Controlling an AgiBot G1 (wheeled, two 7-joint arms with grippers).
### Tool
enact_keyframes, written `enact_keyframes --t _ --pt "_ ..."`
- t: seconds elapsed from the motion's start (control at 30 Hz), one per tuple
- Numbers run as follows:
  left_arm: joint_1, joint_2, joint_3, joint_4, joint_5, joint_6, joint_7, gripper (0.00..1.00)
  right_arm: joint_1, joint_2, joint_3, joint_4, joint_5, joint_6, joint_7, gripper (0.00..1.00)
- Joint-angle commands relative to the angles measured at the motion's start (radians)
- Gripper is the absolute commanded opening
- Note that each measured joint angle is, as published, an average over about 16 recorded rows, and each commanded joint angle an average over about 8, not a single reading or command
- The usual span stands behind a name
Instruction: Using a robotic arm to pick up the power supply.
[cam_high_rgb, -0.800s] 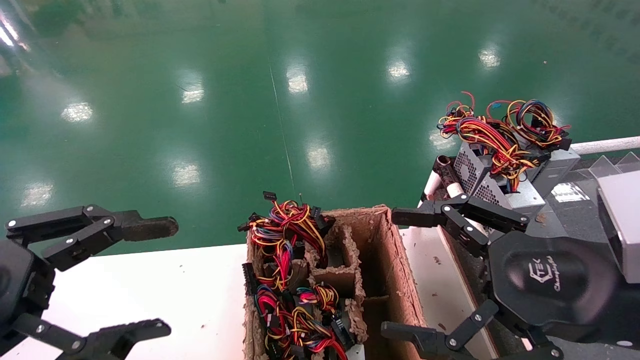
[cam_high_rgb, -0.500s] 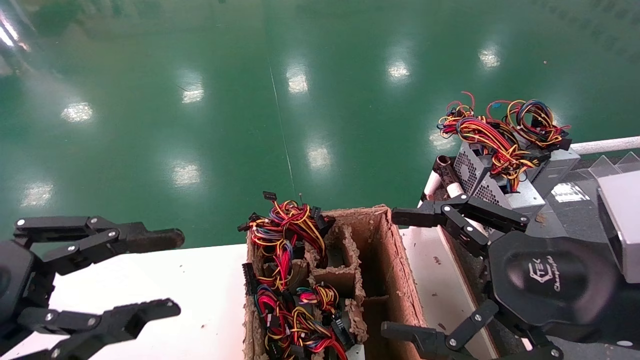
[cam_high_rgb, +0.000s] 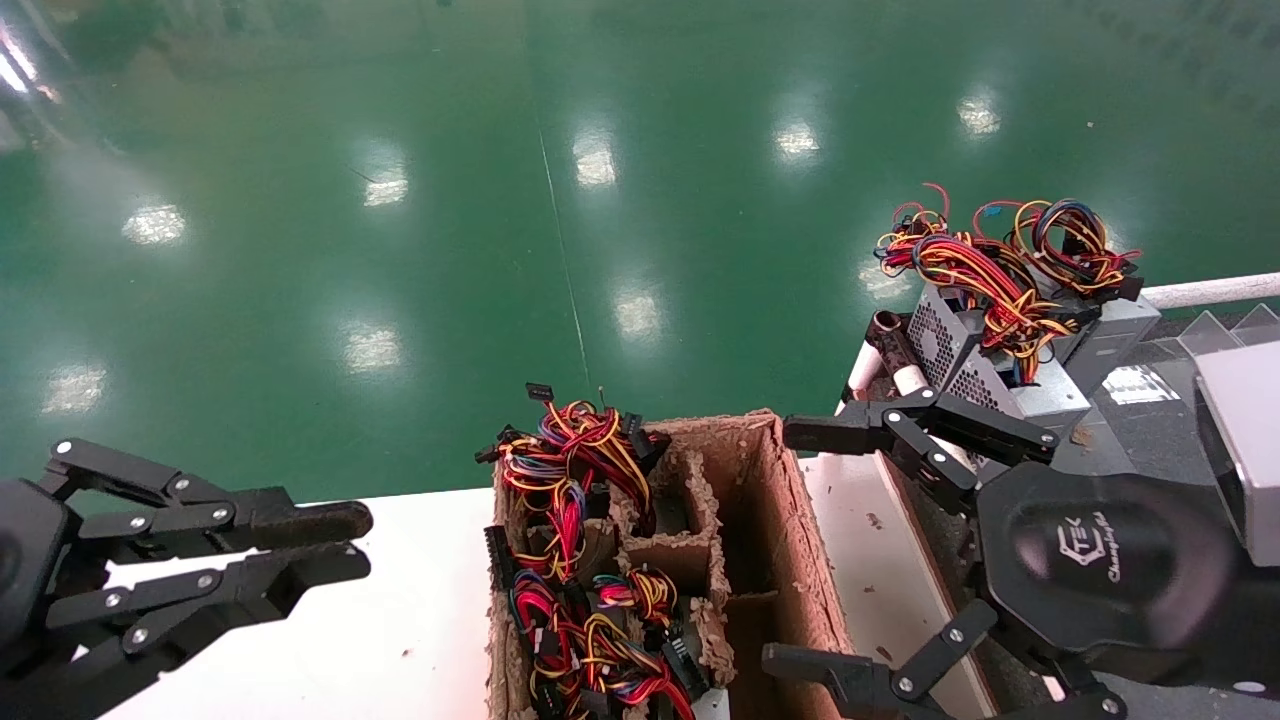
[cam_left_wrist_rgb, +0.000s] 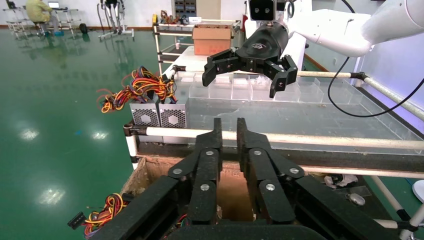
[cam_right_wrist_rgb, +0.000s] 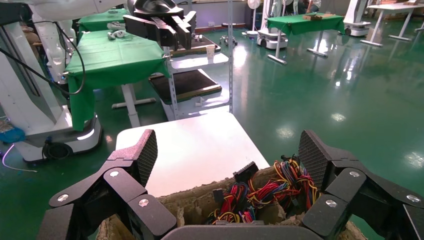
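The red and yellow wires (cam_high_rgb: 629, 656) (cam_right_wrist_rgb: 228, 216) are in the near end of the cardboard box, in front of the small wire coil. My right gripper needs to close on them.
Silver-grey power supplies (cam_high_rgb: 960, 360) with perforated sides stand at the back right, with red, yellow and black wires (cam_high_rgb: 1000, 260) heaped on top; the left wrist view shows them too (cam_left_wrist_rgb: 155, 115). More wire bundles (cam_high_rgb: 570, 480) with black connectors fill the left cells of a brown cardboard box (cam_high_rgb: 790, 520); any metal bodies under them are hidden. My right gripper (cam_high_rgb: 795, 548), black with a white logo, hangs open beside the box's right wall, nothing between its fingers (cam_right_wrist_rgb: 145, 155). My left gripper (cam_high_rgb: 350, 545) is shut and empty over the white table, left of the box.
The white table (cam_high_rgb: 380, 600) ends at the green floor (cam_high_rgb: 500, 250) just behind the box. A white pipe rail (cam_high_rgb: 1210, 290) and clear trays (cam_left_wrist_rgb: 300, 90) run along the right side. The box's right cells (cam_high_rgb: 745, 530) are empty.
My left gripper's fingers have closed from wide open to shut, empty. The right gripper, the box and the power supplies have not moved.
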Motion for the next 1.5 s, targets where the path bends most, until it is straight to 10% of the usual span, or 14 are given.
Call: enact_keyframes --t 0.03,0.27,0.57,1.5 --pt "0.0 0.0 0.0 0.0 0.0 0.0 0.0 0.0 0.0 0.0 0.0 0.0 0.0 0.0 0.0 1.0" --pt "0.0 0.0 0.0 0.0 0.0 0.0 0.0 0.0 0.0 0.0 0.0 0.0 0.0 0.0 0.0 1.0" --pt "0.0 0.0 0.0 0.0 0.0 0.0 0.0 1.0 -0.002 -0.002 -0.005 0.002 -0.01 0.004 -0.001 1.0" --pt "-0.001 0.0 0.002 0.001 -0.001 0.0 0.001 1.0 0.027 -0.197 -0.243 0.018 -0.418 0.127 0.078 1.0"
